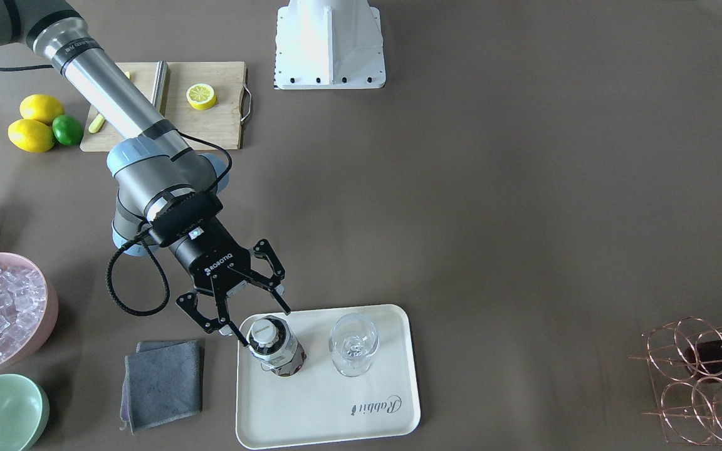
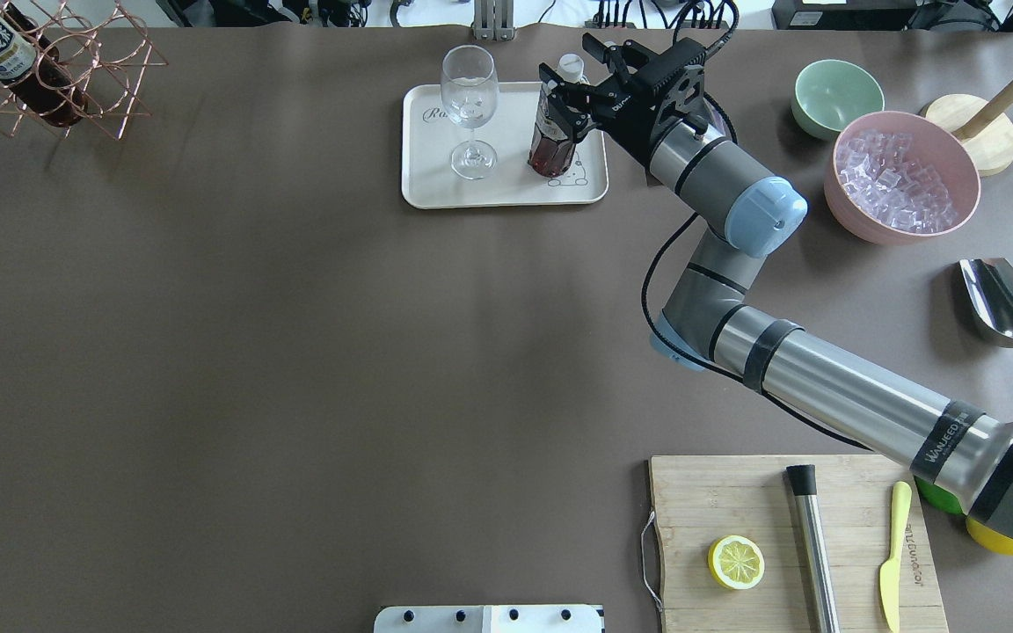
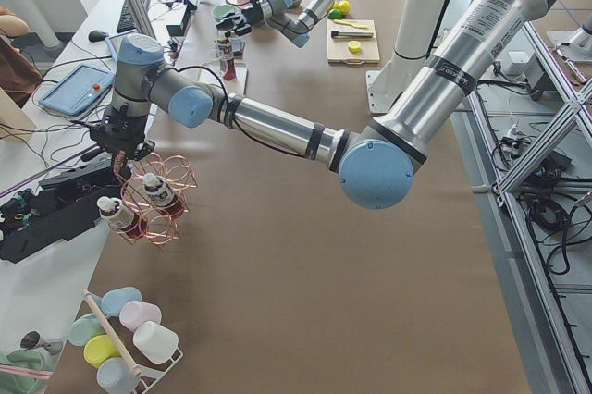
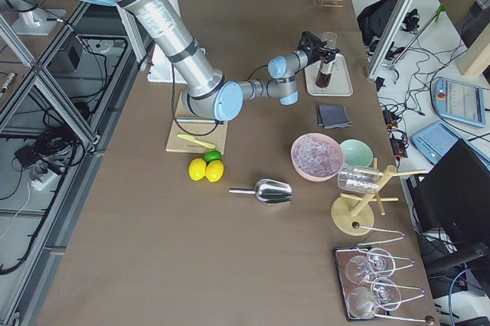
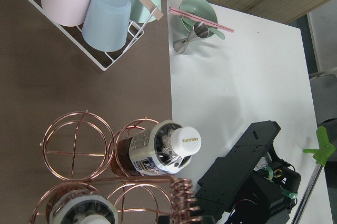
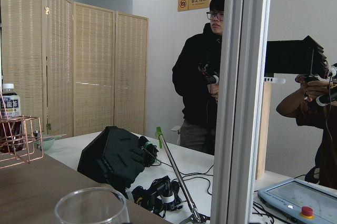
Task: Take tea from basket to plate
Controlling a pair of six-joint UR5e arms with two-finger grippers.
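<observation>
The robot's left gripper should set the copper wire basket, now by the far edge, down on the brown table level with the cream plate (image 5: pixel 73 179).
The tea (image 1: pixel 275 347) stands upright on the left part of the cream plate (image 1: pixel 336 413), next to a clear glass (image 1: pixel 353 344). My right gripper (image 1: pixel 259 322) is open, with its fingers spread on either side of the bottle's white cap and not pressing on it. In the overhead view the gripper (image 2: pixel 579 83) is at the tea (image 2: pixel 552 132) on the plate (image 2: pixel 436 189). The copper wire basket (image 2: pixel 49 79) holds more bottles (image 5: pixel 163 153) at the far left corner. My left gripper (image 3: pixel 120 158) hangs over the basket (image 3: pixel 153 200); it is closed on the basket's coiled handle.
A pink bowl of ice (image 2: pixel 902 176), a mint-green bowl (image 2: pixel 832 92) and a grey cloth (image 1: pixel 163 382) lie beside the plate on the right arm's side. A metal scoop (image 2: pixel 1003 303) and a cutting board (image 2: pixel 788 545) with a lemon half are nearer the robot.
</observation>
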